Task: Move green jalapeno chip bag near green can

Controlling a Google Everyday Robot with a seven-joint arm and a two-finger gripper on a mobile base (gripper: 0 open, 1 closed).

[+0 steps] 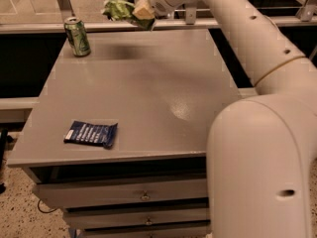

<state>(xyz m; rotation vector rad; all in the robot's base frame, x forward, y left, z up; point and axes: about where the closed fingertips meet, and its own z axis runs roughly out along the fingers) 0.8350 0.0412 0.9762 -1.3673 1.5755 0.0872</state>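
Next, my gripper lets go of the green jalapeno chip bag at the table's far edge (110, 41), beside the green can.
The green can (78, 36) stands upright at the far left corner of the grey table (148, 98). My gripper (141, 14) is above the table's far edge, right of the can. It is shut on the crumpled green jalapeno chip bag (118, 8) and holds it in the air. The bag sticks out to the left of the gripper, towards the can, and is apart from it. The bag's shadow lies on the table just right of the can.
A flat dark blue packet (91, 133) lies near the table's front left edge. My white arm (257, 133) crosses the right side of the view. Drawers (143, 197) sit under the tabletop. A metal rail (59, 28) runs behind the table.
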